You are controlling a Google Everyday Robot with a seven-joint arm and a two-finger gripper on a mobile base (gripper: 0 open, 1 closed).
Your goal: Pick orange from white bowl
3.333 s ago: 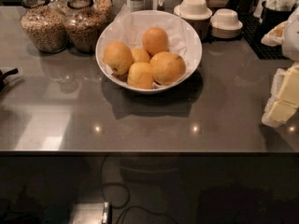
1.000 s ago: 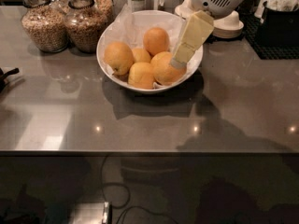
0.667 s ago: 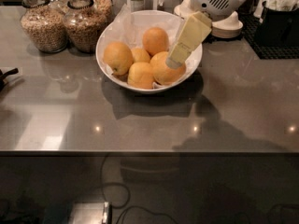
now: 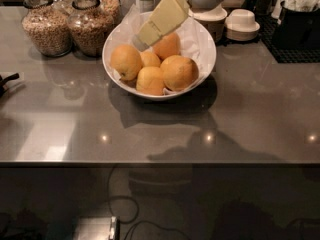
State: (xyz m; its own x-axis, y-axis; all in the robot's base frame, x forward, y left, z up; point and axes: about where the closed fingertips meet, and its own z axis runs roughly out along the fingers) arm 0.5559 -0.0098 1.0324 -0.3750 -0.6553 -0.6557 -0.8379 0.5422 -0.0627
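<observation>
I need to next move my gripper down to the big front orange (image 4: 180,72) in the white bowl, the one farthest from the glass jars, and close it around the orange's sides.
The white bowl (image 4: 209,55), lined with crinkled paper, stands at the back middle of the grey counter. It holds the orange (image 4: 179,72), the largest and deepest-coloured one, at the front right, and several smaller, yellower oranges (image 4: 125,61) beside and behind it. My gripper (image 4: 145,36) reaches in from the top of the view and slants down to the left. Its tip hangs over the rear of the bowl, beside the back orange (image 4: 167,46). It is up and to the left of the big orange and holds nothing that I can see.
Two glass jars of grain (image 4: 47,28) (image 4: 93,23) stand just left of the bowl. Stacked white cups (image 4: 242,24) and a black holder on a mat (image 4: 297,30) stand at the back right. A dark object (image 4: 7,81) pokes in at the left edge. The counter's front edge (image 4: 160,162) runs across below.
The gripper came in from the right edge, reached over the big orange, and has since shifted left and back over the rear of the bowl. The oranges have not moved.
</observation>
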